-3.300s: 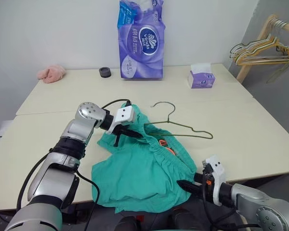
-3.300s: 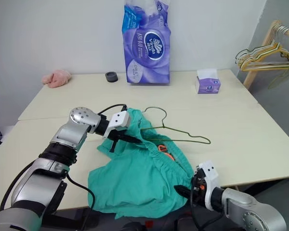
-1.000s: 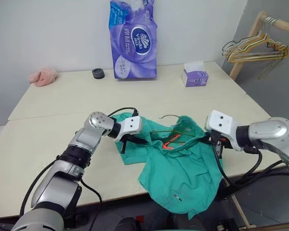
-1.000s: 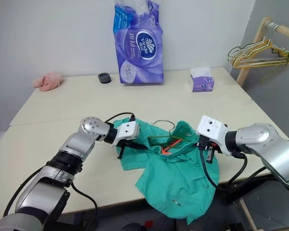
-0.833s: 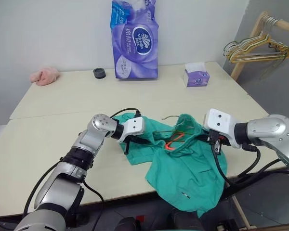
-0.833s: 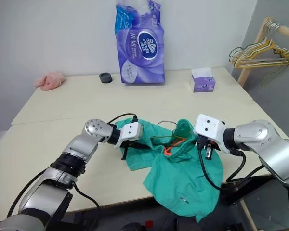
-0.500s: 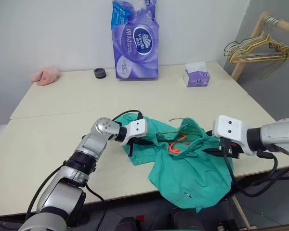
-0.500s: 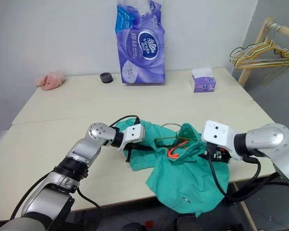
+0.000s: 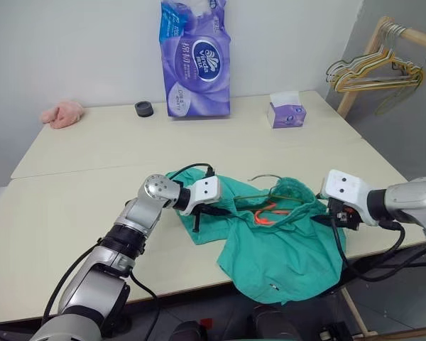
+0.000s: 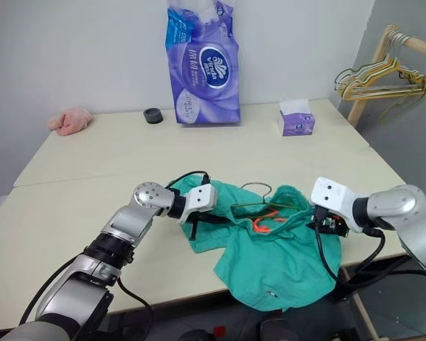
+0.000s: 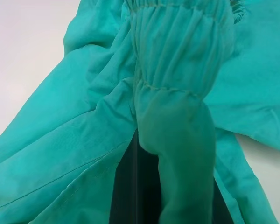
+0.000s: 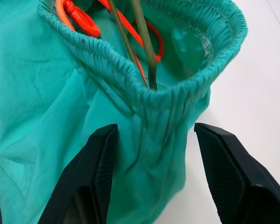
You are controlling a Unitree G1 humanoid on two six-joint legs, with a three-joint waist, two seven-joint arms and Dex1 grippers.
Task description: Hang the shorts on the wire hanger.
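Observation:
My left gripper will open, back off and take the cloth farther out (image 9: 190, 175), because it is pinching the gathered waistband close to the end of the wire hanger.
The teal-green shorts (image 9: 280, 245) lie bunched near the table's front edge, with one part drooping over it. The wire hanger (image 9: 264, 177) is threaded into the waistband; its hook pokes out at the back, and its wire (image 12: 142, 42) runs down inside beside an orange drawstring (image 12: 79, 18). My left gripper (image 9: 216, 210) is shut on the gathered waistband (image 11: 177, 46) at the shorts' left end. At the right end my right gripper (image 12: 155, 127) stands open, its black fingers (image 12: 95, 177) either side of the waistband's corner without pinching it.
At the back of the table (image 9: 78, 185) stand a tall purple tissue pack (image 9: 195, 60), a small tissue box (image 9: 285, 112), a black ring (image 9: 143, 109) and a pink cloth (image 9: 60, 114). A wooden rack with gold hangers (image 9: 373, 67) stands at the right.
My right gripper has opened, let go of the waistband's right end and shifted a little to the right. The shorts have settled lower onto the table. My left gripper keeps its hold.

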